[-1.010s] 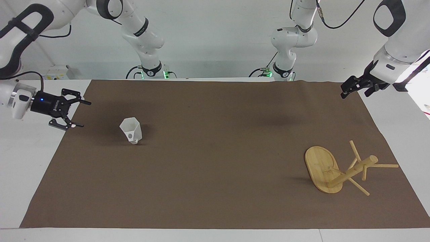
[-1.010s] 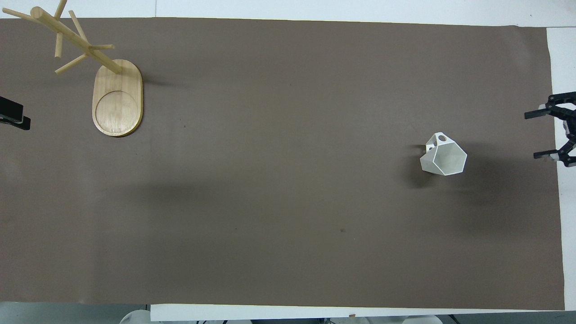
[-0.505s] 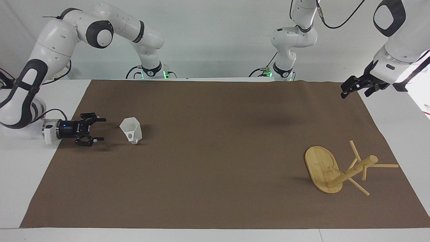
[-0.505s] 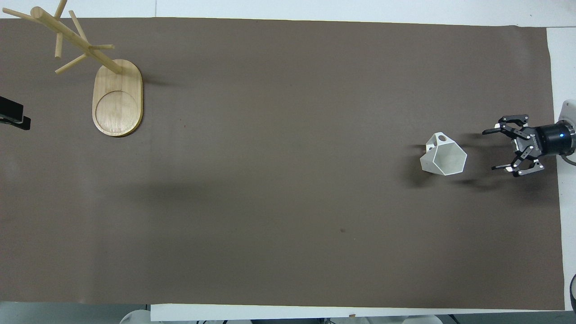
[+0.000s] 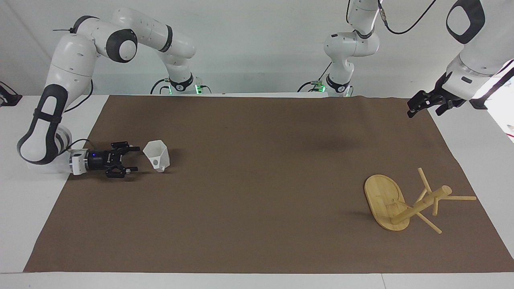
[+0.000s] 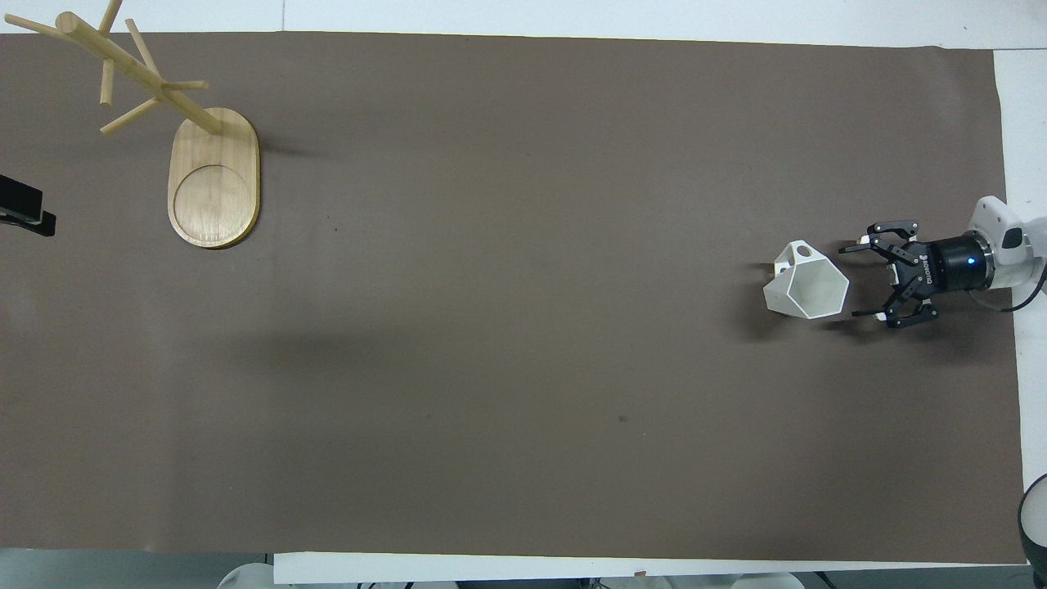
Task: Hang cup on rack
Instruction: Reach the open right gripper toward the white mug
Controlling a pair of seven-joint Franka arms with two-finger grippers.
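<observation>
My right gripper is going to close around the body of the white faceted cup [image 6: 806, 289], with one finger on the cup's handle side and one on the opposite side.
The white faceted cup [image 5: 157, 155] [image 6: 806, 284] stands mouth up on the brown mat, toward the right arm's end of the table. Its handle is on the side farther from the robots. My right gripper [image 5: 137, 159] [image 6: 849, 281] lies level just above the mat and points at the cup. It is open, with its fingertips a short gap from the cup's wall and nothing between them. The bamboo rack [image 5: 384, 197] [image 6: 214, 176] stands upright toward the left arm's end. My left gripper [image 5: 423, 111] [image 6: 26, 214] waits, open and empty, above the mat's edge at that end.
The brown mat [image 5: 261, 180] [image 6: 523, 343] covers most of the white table. The rack's thin pegs [image 5: 457, 197] [image 6: 131, 69] stick out around its post. Between cup and rack lies only bare mat.
My right gripper came down from above the table's edge to mat level and moved in toward the cup, staying open. The cup, the rack and the left arm have not moved.
</observation>
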